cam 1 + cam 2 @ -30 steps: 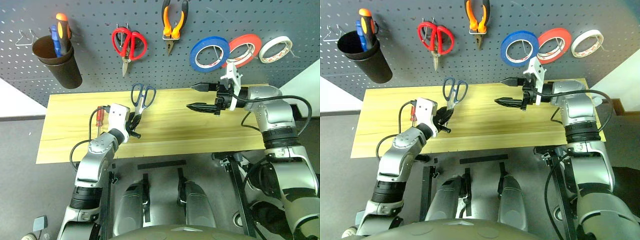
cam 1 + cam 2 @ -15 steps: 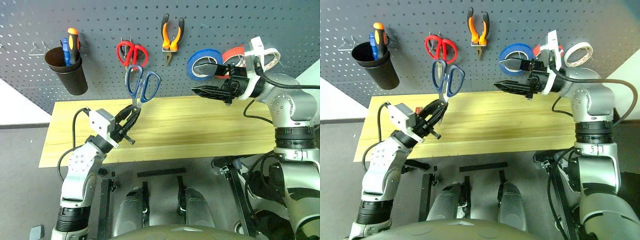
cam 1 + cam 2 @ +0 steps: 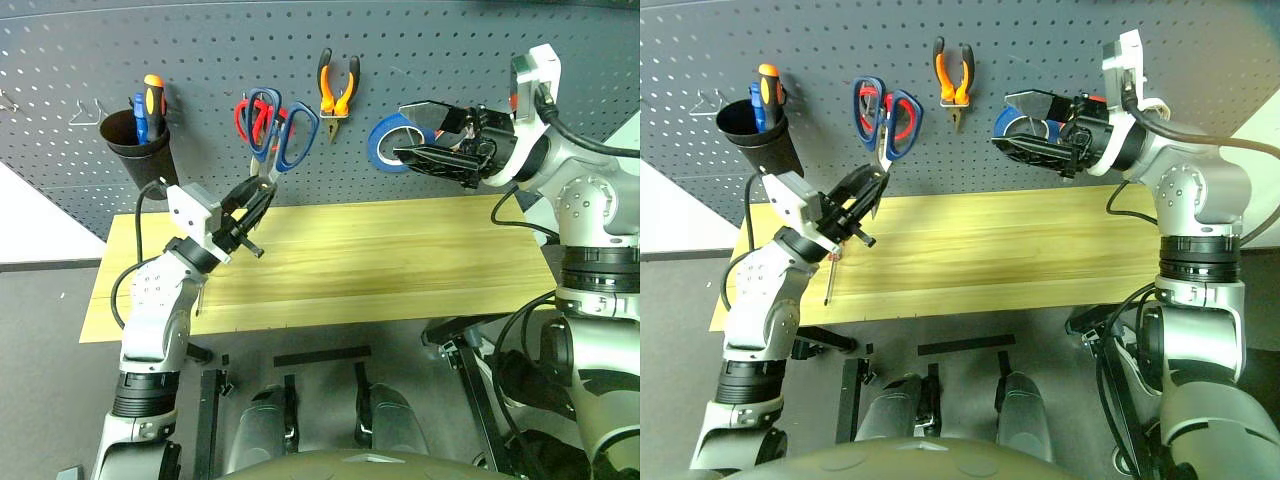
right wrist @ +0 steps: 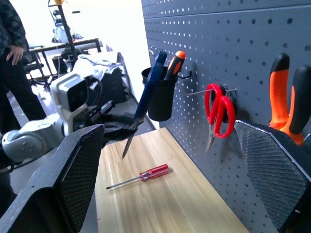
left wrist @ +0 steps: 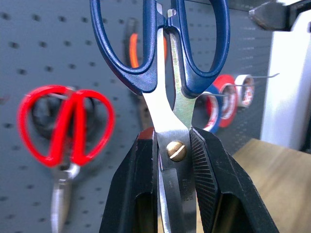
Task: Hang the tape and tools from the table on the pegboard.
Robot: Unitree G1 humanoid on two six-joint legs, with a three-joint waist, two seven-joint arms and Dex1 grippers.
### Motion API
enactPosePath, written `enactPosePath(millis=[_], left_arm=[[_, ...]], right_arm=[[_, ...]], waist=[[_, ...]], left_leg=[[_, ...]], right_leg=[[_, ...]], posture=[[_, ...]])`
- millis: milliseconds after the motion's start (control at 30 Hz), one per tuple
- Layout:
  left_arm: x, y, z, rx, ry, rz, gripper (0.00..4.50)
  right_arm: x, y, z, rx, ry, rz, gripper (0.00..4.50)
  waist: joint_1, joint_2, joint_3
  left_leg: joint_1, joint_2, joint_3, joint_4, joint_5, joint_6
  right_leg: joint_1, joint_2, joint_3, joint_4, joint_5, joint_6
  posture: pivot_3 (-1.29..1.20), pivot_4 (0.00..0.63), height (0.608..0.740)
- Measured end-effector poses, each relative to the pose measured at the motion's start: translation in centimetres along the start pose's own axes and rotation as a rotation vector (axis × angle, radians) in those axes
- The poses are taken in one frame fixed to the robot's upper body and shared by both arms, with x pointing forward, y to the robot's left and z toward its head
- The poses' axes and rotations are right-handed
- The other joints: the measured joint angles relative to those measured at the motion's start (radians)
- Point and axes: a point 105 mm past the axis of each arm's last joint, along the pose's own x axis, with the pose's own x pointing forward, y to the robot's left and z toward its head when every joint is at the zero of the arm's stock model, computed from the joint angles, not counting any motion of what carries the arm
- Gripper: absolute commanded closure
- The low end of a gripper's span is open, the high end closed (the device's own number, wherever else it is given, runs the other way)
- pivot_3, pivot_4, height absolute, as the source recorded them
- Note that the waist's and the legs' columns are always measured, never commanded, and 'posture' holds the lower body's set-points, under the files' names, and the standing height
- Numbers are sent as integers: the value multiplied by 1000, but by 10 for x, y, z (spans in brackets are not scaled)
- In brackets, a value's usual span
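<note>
My left gripper needs to let go of the blue-handled scissors on the pegboard, hanging over the red scissors [image 3: 272,138] [image 5: 72,143].
My left gripper [image 5: 175,141] is shut on the blades of the blue-handled scissors [image 5: 167,111]. It holds them handles-up in the air in front of the pegboard [image 3: 450,40], partly covering the red scissors [image 4: 218,109] that hang there. My right gripper [image 3: 400,132] stands open and empty, pointing left in front of the hanging blue tape [image 3: 377,140]. The orange-and-black pliers [image 3: 337,108] hang on the board between the two grippers. The red-handled screwdriver [image 4: 146,174] lies on the table [image 3: 400,260] beneath my left arm.
A black cup [image 3: 135,150] holding orange and blue screwdrivers hangs at the board's left. Beside the blue tape, other rolls are mostly hidden by my right gripper. A person [image 4: 9,63] stands in the room beyond the table's left end.
My left gripper rose from the table with the scissors, bringing the handles up before the red scissors. My right gripper rose in front of the tape rolls. The camera tilted upward.
</note>
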Motion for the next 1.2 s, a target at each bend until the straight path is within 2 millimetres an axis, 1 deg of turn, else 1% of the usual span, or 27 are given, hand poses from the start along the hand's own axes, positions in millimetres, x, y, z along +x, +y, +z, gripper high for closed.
enactPosePath(millis=[233,400,500,667,833,1033,1100,1200], left_arm=[[0,7,-14,-30,43,17,3847],[-7,19,-25,-26,85,59,3847],[-6,27,-29,-14,95,79,3847],[-7,33,-38,-17,116,94,3847],[-2,36,-46,-23,122,112,3847],[14,41,-54,-13,139,118,3847],[19,40,-53,-12,125,111,3847],[19,35,-54,-17,124,94,3847]], right_arm=[[-3,1,1,-17,17,-16,0],[-4,1,1,-11,20,-21,0],[-4,3,1,-6,15,-17,0],[-4,2,1,-4,16,-22,0],[-5,2,1,-5,20,-29,0],[-5,3,-1,-10,29,-38,0],[-4,4,0,-20,30,-36,0],[-6,4,1,-26,39,-45,0]], waist=[[-3,0,-4],[-5,0,-7],[-4,0,-11],[-5,0,-18],[-6,0,-24],[-7,0,-26],[-9,0,-26],[-13,0,-26]], left_leg=[[0,0,0,0,0,0],[1,0,0,0,0,0],[1,0,0,0,0,0],[1,0,0,0,0,0],[1,0,0,0,0,0],[1,-1,0,1,0,0],[2,-1,0,1,0,0],[2,-1,0,1,0,0]], right_leg=[[0,0,0,0,0,0],[0,0,0,0,0,0],[0,0,0,0,0,0],[1,0,0,0,0,0],[1,0,0,1,0,0],[1,0,0,1,0,0],[1,0,0,1,0,0],[1,0,0,1,0,0]], posture=[[-72,98,740],[-74,99,740],[-75,98,740],[-77,99,740],[-84,102,740],[-102,106,740],[-106,107,740],[-110,111,740]])
